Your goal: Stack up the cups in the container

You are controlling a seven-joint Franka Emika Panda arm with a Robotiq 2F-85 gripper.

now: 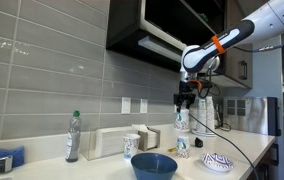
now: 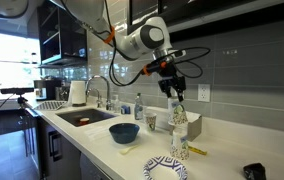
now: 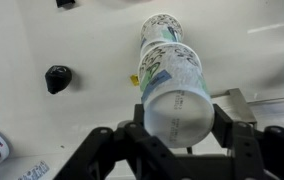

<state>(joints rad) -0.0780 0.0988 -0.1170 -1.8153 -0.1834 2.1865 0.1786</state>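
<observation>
My gripper needs to let go of the top cup over the patterned cup standing (image 1: 183,145) (image 3: 161,32) next to the striped shallow bowl.
A small white cup with blue patterns (image 1: 182,132) stands on the counter in both exterior views (image 2: 179,130), just in front of the white container (image 2: 194,126). In the wrist view the cup in my gripper leans away from me, and it shows a plain white base. My gripper (image 3: 179,128) is in the air above the standing cup, its fingers closed against both sides of the held cup. One more cup (image 1: 130,146) stands alone beside the container (image 1: 107,142).
A wide dark-blue bowl (image 1: 154,165) and a striped shallow bowl (image 1: 215,162) sit near the counter's front edge. A bottle (image 1: 73,136) and a blue sponge (image 1: 2,160) are further along. A sink (image 2: 82,117) lies beyond the bowl. Tiled wall behind.
</observation>
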